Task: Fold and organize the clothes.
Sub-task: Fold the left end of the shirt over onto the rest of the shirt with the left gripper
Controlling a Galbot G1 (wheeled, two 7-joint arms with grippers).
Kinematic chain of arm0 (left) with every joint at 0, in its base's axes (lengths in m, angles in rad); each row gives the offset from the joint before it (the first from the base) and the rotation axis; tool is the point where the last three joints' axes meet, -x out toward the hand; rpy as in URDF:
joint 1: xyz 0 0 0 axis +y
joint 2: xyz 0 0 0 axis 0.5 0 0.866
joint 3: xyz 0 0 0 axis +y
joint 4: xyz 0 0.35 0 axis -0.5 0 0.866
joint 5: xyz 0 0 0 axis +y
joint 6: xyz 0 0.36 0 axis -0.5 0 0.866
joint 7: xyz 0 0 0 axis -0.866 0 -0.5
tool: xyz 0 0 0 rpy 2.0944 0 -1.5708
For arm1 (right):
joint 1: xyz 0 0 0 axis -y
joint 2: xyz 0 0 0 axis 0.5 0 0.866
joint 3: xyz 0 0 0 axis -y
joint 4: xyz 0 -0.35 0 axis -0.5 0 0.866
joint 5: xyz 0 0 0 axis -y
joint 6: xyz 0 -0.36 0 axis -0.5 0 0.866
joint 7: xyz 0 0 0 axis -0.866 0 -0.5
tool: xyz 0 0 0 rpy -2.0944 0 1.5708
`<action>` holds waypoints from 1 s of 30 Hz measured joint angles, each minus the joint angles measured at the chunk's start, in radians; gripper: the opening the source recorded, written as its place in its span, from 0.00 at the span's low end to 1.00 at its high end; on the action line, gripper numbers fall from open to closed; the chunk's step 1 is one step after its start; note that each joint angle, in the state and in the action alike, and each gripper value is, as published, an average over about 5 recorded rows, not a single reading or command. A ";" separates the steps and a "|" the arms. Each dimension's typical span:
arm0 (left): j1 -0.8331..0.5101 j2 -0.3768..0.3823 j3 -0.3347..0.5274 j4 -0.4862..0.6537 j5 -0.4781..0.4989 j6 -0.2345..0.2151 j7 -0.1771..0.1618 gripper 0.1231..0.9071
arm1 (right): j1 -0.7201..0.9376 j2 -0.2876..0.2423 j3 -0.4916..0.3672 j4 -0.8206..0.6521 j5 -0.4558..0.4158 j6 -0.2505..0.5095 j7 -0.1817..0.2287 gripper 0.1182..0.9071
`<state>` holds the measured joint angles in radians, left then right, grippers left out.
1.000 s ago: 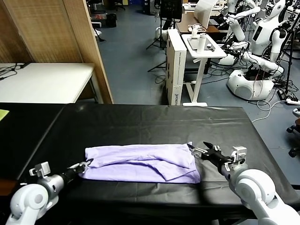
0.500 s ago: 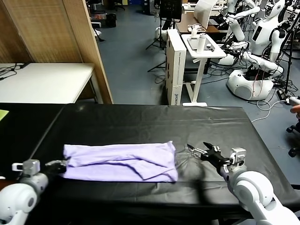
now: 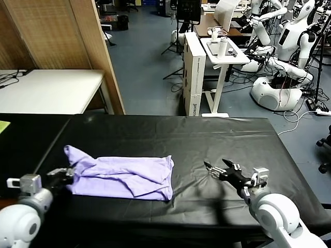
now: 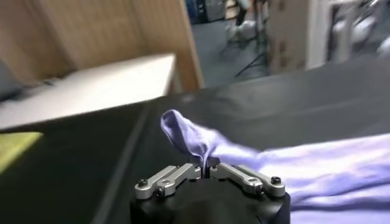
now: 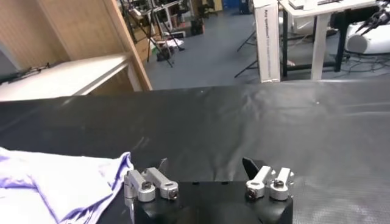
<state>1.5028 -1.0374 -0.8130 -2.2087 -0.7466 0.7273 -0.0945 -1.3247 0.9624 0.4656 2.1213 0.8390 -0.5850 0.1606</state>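
The robot's left gripper will release the peaked end of the lavender T-shirt on the T-shirt's opposite end (image 3: 164, 179), facing the right gripper.
The light lavender T-shirt (image 3: 121, 173) lies folded into a long band on the black table (image 3: 170, 137), left of the middle. My left gripper (image 3: 66, 174) is shut on the shirt's left end, which is pulled up into a peak (image 4: 183, 131). In the left wrist view the cloth runs between the closed fingers of my left gripper (image 4: 206, 170). My right gripper (image 3: 216, 169) is open and empty over bare table, a hand's width right of the shirt's right edge. That edge shows in the right wrist view (image 5: 67, 182), beside the right gripper (image 5: 207, 167). No print is visible.
The black table runs to its right edge (image 3: 289, 155). A white table (image 3: 49, 90) and a wooden partition (image 3: 67, 46) stand behind at the left. A white stand (image 3: 222, 57) and other robots (image 3: 289, 46) are across the aisle.
My left gripper has dragged the shirt to the left across the table and lifted its left end. My right gripper stays open near where it was.
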 joint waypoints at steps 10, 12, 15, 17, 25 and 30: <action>-0.092 -0.110 0.192 -0.015 -0.128 0.009 -0.038 0.07 | -0.070 0.033 0.046 0.008 -0.045 0.003 0.000 1.00; -0.115 -0.124 0.225 -0.007 -0.130 0.009 -0.042 0.07 | -0.078 0.039 0.051 0.007 -0.049 0.003 0.000 1.00; -0.152 -0.144 0.271 0.010 -0.131 0.009 -0.053 0.07 | -0.085 0.045 0.054 0.004 -0.056 0.004 0.000 1.00; -0.175 -0.158 0.301 0.021 -0.132 0.009 -0.060 0.07 | -0.087 0.048 0.054 0.002 -0.059 0.004 0.000 1.00; -0.197 -0.203 0.393 0.034 -0.112 0.009 -0.067 0.07 | -0.077 0.056 0.041 -0.015 -0.066 0.004 0.000 1.00; -0.192 -0.215 0.421 0.038 -0.102 0.009 -0.066 0.07 | -0.067 0.059 0.028 -0.025 -0.071 0.004 0.000 1.00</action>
<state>1.3107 -1.2522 -0.3915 -2.1711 -0.8487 0.7365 -0.1603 -1.3917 1.0216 0.4941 2.0964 0.7684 -0.5807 0.1605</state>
